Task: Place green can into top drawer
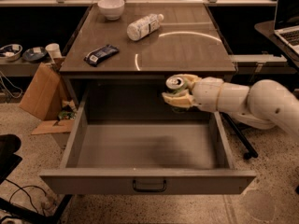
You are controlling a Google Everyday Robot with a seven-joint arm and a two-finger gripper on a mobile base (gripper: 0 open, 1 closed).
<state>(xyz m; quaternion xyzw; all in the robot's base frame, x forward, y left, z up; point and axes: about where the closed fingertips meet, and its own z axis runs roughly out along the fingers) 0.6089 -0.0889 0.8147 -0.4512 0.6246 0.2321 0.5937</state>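
The robot's gripper will set the green can, now hanging above the top drawer, down on the drawer's grey bottom, towards the cardboard box side (128, 130).
The green can (177, 86), its silver top with pull tab facing up, is held upright in my gripper (179, 91). The pale fingers (178, 101) are shut around the can's body, so most of the green is hidden. The can hangs above the back right part of the top drawer (147, 147), just below the front edge of the tabletop. The drawer is pulled fully out, grey and bare inside, with a small dark handle (149, 186) at the middle of its front panel. My white arm (247, 100) reaches in from the right.
On the tabletop (187, 50) lie a clear white-labelled bottle (144, 26), a dark snack packet (101, 54) and a white bowl (111, 8). A cardboard box (41, 91) stands at the left. A laptop (287, 17) sits at the far right.
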